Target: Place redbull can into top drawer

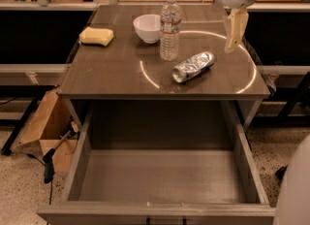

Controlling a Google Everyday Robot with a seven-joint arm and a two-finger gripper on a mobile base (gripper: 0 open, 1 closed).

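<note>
The redbull can's middle (196,65), between the can's two round ends, is the next place for my gripper to go down to and close.
The redbull can (193,66), silvery and crinkled, lies on its side on the table top, right of centre. The top drawer (162,209) stands pulled fully out below the table's front edge, its flat grey bottom bare. My gripper (234,31) hangs from the white arm at the upper right, pointing down over the table. It is above and to the right of the can, apart from it, and holds nothing.
A clear water bottle (170,27) stands just behind the can. A white bowl (147,27) and a yellow sponge (97,36) sit further back and left on the table (106,78). A cardboard box (46,132) lies on the floor at the left.
</note>
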